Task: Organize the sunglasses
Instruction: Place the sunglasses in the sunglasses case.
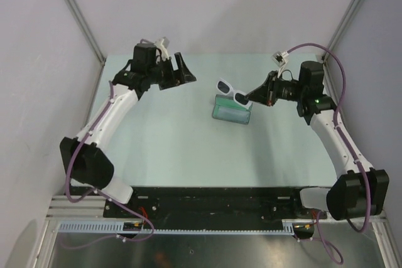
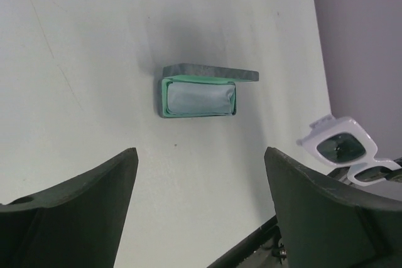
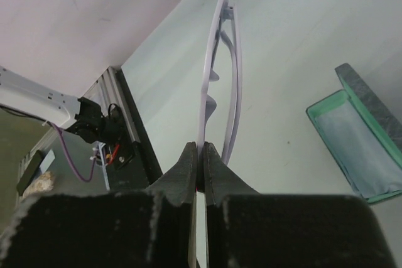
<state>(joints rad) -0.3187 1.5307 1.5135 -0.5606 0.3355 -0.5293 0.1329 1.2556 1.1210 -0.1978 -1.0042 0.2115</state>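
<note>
The robot's right gripper needs to release the white-framed sunglasses on the grey-blue cloth inside the open case (image 1: 230, 110) (image 3: 357, 145).
The white-framed sunglasses (image 1: 230, 91) with dark lenses hang in the air just above the far edge of the open case (image 1: 231, 113). My right gripper (image 1: 254, 98) is shut on the white front frame of the sunglasses, and an arm curves beside it. In the right wrist view the jaws (image 3: 202, 147) pinch that frame at its end. The case (image 2: 200, 97) has a green lining, a grey-blue cloth inside and a grey lid (image 2: 211, 73) standing open. My left gripper (image 1: 181, 72) is open and holds nothing, well to the left of the case.
Grey walls with metal posts (image 1: 81, 20) close in the pale table (image 1: 163, 149) on three sides. A black rail (image 1: 207, 200) with cables runs along the near edge between the arm bases.
</note>
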